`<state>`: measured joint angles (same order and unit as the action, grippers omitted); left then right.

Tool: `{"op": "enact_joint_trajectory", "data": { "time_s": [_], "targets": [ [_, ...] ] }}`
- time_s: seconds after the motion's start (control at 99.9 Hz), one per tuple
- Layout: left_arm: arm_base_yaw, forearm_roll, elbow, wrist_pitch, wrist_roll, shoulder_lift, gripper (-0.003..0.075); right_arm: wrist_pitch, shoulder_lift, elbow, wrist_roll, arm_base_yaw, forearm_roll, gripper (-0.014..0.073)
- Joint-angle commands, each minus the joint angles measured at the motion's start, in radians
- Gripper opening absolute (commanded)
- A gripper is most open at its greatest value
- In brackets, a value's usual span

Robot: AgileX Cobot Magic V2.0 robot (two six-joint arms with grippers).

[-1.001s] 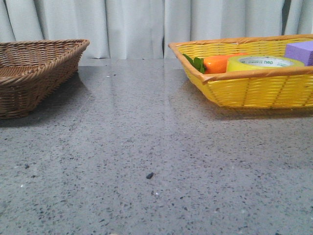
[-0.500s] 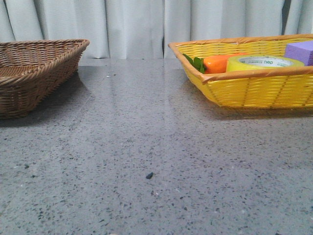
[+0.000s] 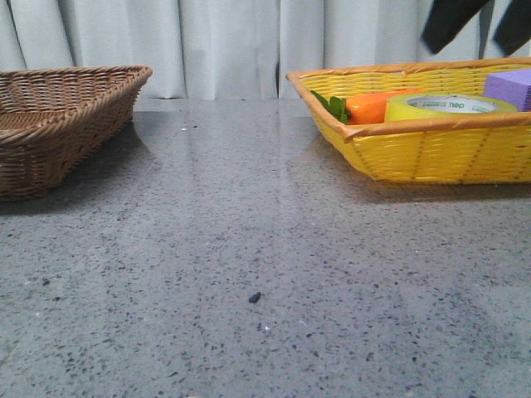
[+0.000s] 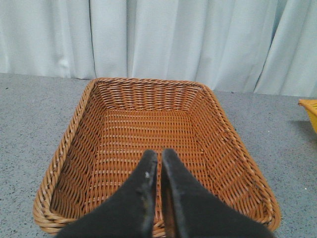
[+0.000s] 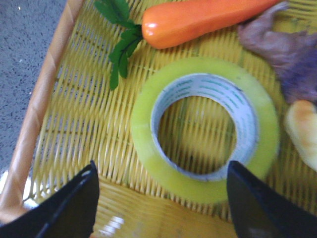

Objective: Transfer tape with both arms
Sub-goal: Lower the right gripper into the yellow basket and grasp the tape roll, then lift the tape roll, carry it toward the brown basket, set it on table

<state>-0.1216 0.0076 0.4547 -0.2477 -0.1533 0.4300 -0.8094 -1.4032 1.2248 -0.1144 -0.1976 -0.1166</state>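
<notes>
Next, my right gripper closes on the yellow tape roll's side [image 3: 399,106] [image 5: 142,126] nearest the carrot's green leaves, with one finger inside the roll's hole.
The yellow tape roll [image 3: 449,107] with its white, green-lettered core lies flat in the yellow basket [image 3: 431,153] at the right. It also shows in the right wrist view [image 5: 205,130]. My right gripper [image 3: 474,29] hangs above the basket's back, open and empty; in its wrist view [image 5: 161,171] the jaws stand wide apart just short of the tape. My left gripper [image 4: 159,154] is shut and empty above the brown wicker basket [image 4: 74,144]; it does not show in the front view.
An orange toy carrot [image 3: 377,106] with green leaves lies beside the tape. A purple block [image 3: 508,87] sits at the basket's right. A pale bread-like item [image 5: 303,131] lies near the tape. The brown basket [image 3: 58,124] stands at the left on the grey speckled table [image 3: 249,265].
My right gripper has come into the front view at the top right, above the yellow basket. Nothing else has moved.
</notes>
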Motion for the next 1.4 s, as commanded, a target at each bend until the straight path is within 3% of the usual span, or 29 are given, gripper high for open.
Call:
{"op": "enact_joint_trajectory", "data": {
  "time_s": [0.0,0.55,0.65,0.83,0.971,1.201,1.391],
  "targets": [
    [-0.001,-0.008,0.038,0.072,-0.009,0.011,-0.0021,0.025,-0.052,0.078,-0.006,-0.011,-0.003,0.0457],
    [-0.001,-0.008,0.038,0.072,-0.009,0.011,-0.0021,-0.083,-0.321,0.256,-0.006,-0.025,-0.003,0.0451],
    [-0.001,-0.008,0.038,0.072,-0.009,0.011,-0.0021,-0.090,-0.330,0.256,-0.006,-0.025,-0.003,0.0388],
    [-0.001,-0.008,0.038,0.072,-0.009,0.011,-0.0021,-0.095,-0.330,0.256,-0.006,-0.025,-0.003,0.0154],
    [-0.001,-0.008,0.038,0.072,-0.009,0.011,-0.0021,-0.093,-0.330,0.256,-0.006,-0.025,-0.003,0.0036],
    [-0.001,-0.008,0.038,0.072,-0.009,0.011,-0.0021,-0.128,-0.330,0.270,-0.006,-0.025,-0.003,0.0014],
    [-0.001,-0.013,0.038,0.072,-0.009,0.011,-0.0021,-0.267,-0.330,0.428,-0.006,-0.037,-0.003,0.0014]
  ]
}}
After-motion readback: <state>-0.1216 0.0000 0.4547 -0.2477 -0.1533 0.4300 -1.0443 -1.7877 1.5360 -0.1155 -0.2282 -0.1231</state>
